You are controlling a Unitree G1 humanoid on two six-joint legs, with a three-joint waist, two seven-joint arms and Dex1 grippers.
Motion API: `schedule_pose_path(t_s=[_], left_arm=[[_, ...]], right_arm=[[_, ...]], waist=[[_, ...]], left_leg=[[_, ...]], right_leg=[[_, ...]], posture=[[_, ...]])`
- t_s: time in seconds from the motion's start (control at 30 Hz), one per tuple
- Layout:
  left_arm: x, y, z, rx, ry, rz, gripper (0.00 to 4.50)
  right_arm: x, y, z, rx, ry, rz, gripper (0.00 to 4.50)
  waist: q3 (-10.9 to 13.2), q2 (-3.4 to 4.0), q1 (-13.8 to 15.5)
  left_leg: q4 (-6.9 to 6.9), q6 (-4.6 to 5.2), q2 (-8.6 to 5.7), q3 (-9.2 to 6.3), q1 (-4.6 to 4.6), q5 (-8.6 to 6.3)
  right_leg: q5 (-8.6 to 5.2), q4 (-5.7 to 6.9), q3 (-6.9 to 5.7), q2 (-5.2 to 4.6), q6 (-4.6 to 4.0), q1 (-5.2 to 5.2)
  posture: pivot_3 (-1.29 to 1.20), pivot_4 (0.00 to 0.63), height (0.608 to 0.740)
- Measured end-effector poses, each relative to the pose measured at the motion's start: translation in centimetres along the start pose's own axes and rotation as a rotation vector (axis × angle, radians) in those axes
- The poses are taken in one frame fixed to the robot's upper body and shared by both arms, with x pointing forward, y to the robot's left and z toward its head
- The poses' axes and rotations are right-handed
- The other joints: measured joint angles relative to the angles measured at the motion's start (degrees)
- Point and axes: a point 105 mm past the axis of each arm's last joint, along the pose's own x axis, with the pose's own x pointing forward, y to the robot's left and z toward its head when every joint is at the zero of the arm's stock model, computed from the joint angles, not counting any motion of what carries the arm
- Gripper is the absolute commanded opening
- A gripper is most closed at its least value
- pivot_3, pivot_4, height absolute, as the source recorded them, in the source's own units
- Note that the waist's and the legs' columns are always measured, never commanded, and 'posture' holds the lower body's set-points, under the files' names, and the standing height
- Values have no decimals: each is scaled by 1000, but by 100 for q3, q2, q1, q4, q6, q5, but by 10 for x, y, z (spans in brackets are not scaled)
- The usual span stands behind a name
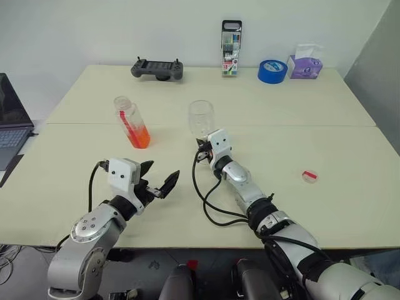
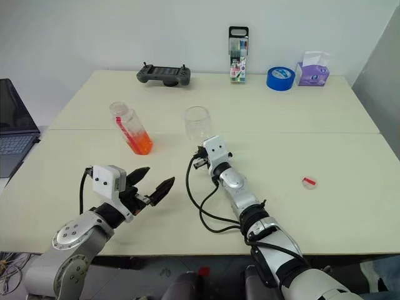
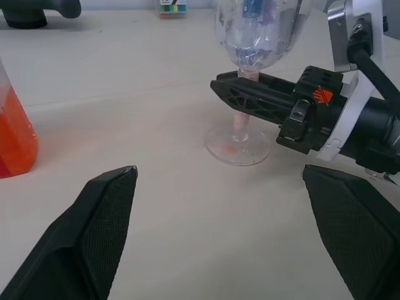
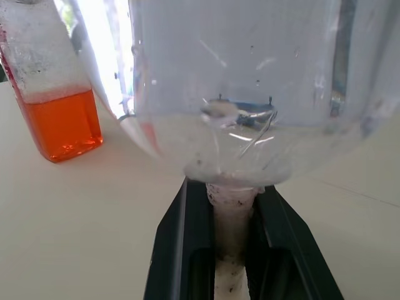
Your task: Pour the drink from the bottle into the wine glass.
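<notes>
The robot's left gripper needs to next move to the bottle and close around the middle of the bottle's body (image 1: 132,123), just above the orange-red drink.
The wine glass (image 1: 201,117) stands on its foot at the table's centre, its bowl empty. My right gripper (image 4: 232,250) is shut on its thin stem, one black finger (image 3: 262,103) on each side, just under the bowl. The bottle (image 1: 132,122) stands uncapped to the left of the glass, with the orange-red drink (image 1: 140,137) filling its lower part. My left gripper (image 1: 159,177) hovers near the table's front, below the bottle and left of the glass. It is open, with nothing between its fingers, which point toward the glass.
A small red-and-white cap (image 1: 309,176) lies on the table to the right. Along the far edge sit a black controller (image 1: 157,68), a marker pack (image 1: 230,48), blue tape (image 1: 272,70) and a purple tissue box (image 1: 304,64). A laptop (image 1: 11,119) is at the left.
</notes>
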Motion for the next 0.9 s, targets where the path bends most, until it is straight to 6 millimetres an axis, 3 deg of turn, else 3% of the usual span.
schedule_pose_path(t_s=[0.47,0.57,0.7,0.83,0.9], left_arm=[[6,-1,11,16,-33,-11,4500],[8,1,9,9,-28,-9,4500],[11,4,8,1,-22,-5,4500],[14,6,8,-4,-23,-3,4500],[16,6,6,-8,-18,-6,4500]], right_arm=[[-3,10,-5,-32,1,99,260],[-4,11,-6,-40,12,104,1215],[-12,14,-30,-37,100,116,2562],[-12,14,-29,-43,95,120,4050],[-12,15,-27,-51,88,125,4483]], waist=[[-4,-1,-15],[-4,-2,-18],[-3,-2,-23],[-4,-2,-28],[-3,-2,-31]], left_leg=[[-6,0,5,3,13,-1],[-6,0,5,2,15,-1],[-5,0,2,2,9,0],[-4,0,1,1,9,0],[-4,0,1,1,9,0]], right_leg=[[0,1,5,2,0,4],[0,1,5,2,0,6],[0,1,4,2,0,3],[0,1,3,2,0,4],[0,1,3,2,0,3]], posture=[[0,150,740],[0,150,740],[0,150,740],[0,150,740],[0,150,740]])
